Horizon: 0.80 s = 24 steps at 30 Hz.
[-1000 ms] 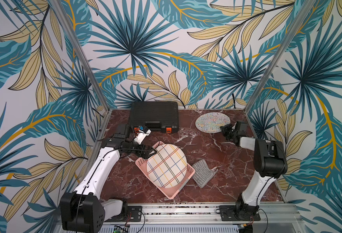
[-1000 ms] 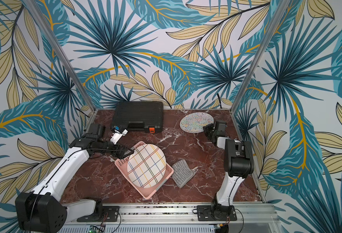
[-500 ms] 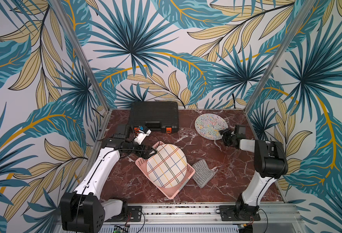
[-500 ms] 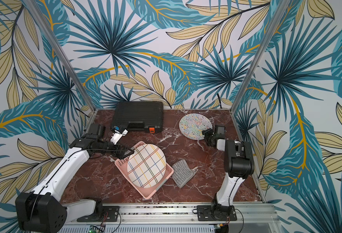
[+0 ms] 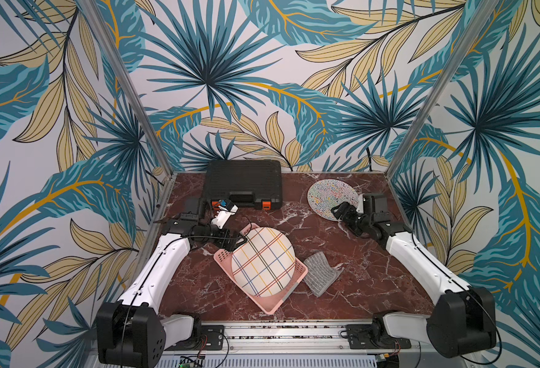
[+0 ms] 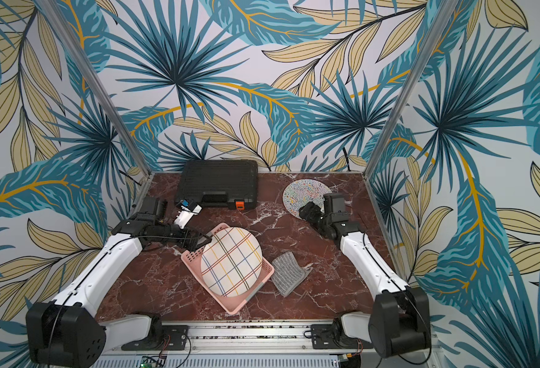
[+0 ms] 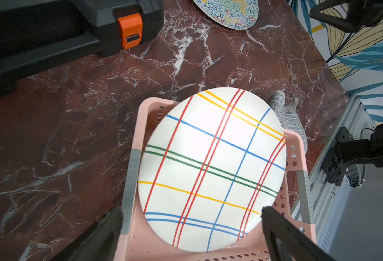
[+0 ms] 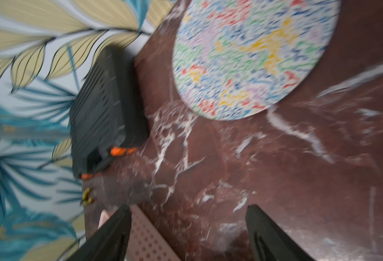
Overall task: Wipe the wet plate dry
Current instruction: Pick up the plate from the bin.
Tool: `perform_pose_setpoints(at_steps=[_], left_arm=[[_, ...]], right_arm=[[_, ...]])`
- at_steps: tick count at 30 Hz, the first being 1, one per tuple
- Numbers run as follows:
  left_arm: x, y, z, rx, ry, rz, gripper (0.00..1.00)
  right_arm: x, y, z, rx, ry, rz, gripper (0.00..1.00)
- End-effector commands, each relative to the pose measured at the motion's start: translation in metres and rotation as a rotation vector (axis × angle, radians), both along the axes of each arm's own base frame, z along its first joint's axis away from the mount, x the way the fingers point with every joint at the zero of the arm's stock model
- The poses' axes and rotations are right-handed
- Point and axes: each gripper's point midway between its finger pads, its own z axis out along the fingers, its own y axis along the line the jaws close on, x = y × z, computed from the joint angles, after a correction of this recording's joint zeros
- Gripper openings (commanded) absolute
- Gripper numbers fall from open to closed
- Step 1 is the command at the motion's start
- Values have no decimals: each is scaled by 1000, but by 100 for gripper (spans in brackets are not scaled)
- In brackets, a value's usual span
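Note:
The white plate in the pink rack is next for my right gripper, which should close on it at the white plate's edge (image 5: 289, 241) that faces the speckled plate.
A white plate with coloured plaid lines (image 5: 264, 261) (image 6: 230, 261) (image 7: 211, 167) leans in a pink rack (image 5: 272, 307) (image 7: 154, 104). My left gripper (image 5: 238, 242) (image 6: 203, 240) (image 7: 191, 210) is open at the rack's far-left corner, its fingers straddling the plate's edge without touching it. A grey cloth (image 5: 321, 274) (image 6: 287, 274) (image 7: 285, 113) lies on the table just right of the rack. A speckled plate (image 5: 329, 192) (image 6: 303, 192) (image 8: 249, 56) lies at the back right. My right gripper (image 5: 338, 212) (image 6: 305, 212) (image 8: 188, 206) is open and empty at that plate's front edge.
A black toolbox with orange latches (image 5: 243, 183) (image 7: 50, 34) (image 8: 104, 108) stands at the back, left of the speckled plate. The red marble table (image 5: 373, 286) is walled on three sides. Metal posts stand at its back corners, and a rail (image 5: 278, 331) runs along the front.
My right gripper went from shut on the speckled plate's edge to open and drew back a little toward the front. The left arm and the plaid plate have not moved.

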Motion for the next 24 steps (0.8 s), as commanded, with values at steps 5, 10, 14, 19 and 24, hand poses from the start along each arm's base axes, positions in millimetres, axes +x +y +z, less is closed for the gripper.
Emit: perform_pose_setpoints(at_steps=[5, 10, 14, 19, 24], left_arm=[[7, 5, -5, 14, -9, 34, 100], [8, 5, -7, 13, -6, 35, 100], [7, 5, -7, 13, -1, 35, 100], [7, 5, -6, 10, -2, 34, 100], [5, 4, -4, 4, -3, 31, 100]], right_arm=[[-98, 85, -14, -39, 115, 410, 76], [-139, 125, -33, -59, 184, 570, 75], [-158, 142, -54, -122, 244, 629, 76], [-162, 167, -70, -189, 265, 680, 78], [-147, 166, -87, -282, 282, 613, 79]])
